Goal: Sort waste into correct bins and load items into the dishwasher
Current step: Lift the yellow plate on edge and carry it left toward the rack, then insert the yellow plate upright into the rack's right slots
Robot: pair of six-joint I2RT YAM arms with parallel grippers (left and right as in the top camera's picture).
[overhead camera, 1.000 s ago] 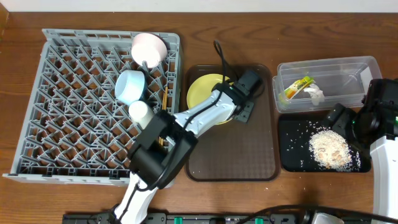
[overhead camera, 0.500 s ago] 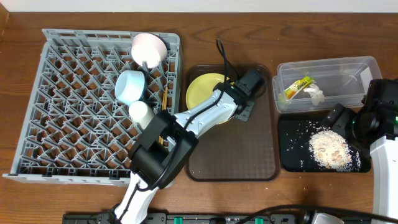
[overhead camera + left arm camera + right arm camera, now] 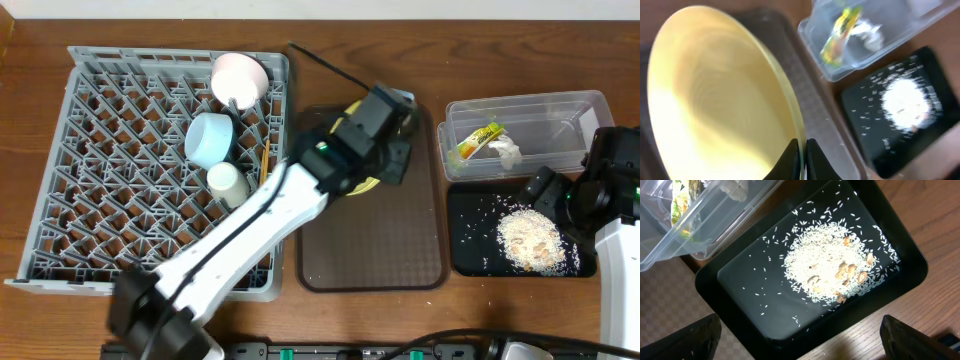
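The robot's left gripper should release the yellow-green plate in the rack (image 3: 271, 142) between the light blue bowl and the brown tray.
My left gripper (image 3: 802, 156) is shut on the rim of the yellow-green plate (image 3: 715, 95), which is tilted up above the brown tray (image 3: 375, 235). In the overhead view the left arm hides most of the plate. The grey dishwasher rack (image 3: 120, 190) holds a white bowl (image 3: 240, 76), a light blue bowl (image 3: 210, 138), a white cup (image 3: 225, 180) and chopsticks (image 3: 263, 160). The clear bin (image 3: 560, 115) holds the wrapper (image 3: 478, 140) and the tissue (image 3: 507, 152). Food scraps (image 3: 830, 270) lie in the black bin (image 3: 740, 285). My right gripper (image 3: 802, 342) hangs open over that bin's near edge, holding nothing.
The brown tray lies between the rack and the two bins. The right arm's forearm and gripper are at the table's right edge, close to both bins. A black cable (image 3: 325, 62) runs above the brown tray.
My left gripper has shut on the plate's rim and risen, tilting the plate up off the brown tray. The right arm has not moved.
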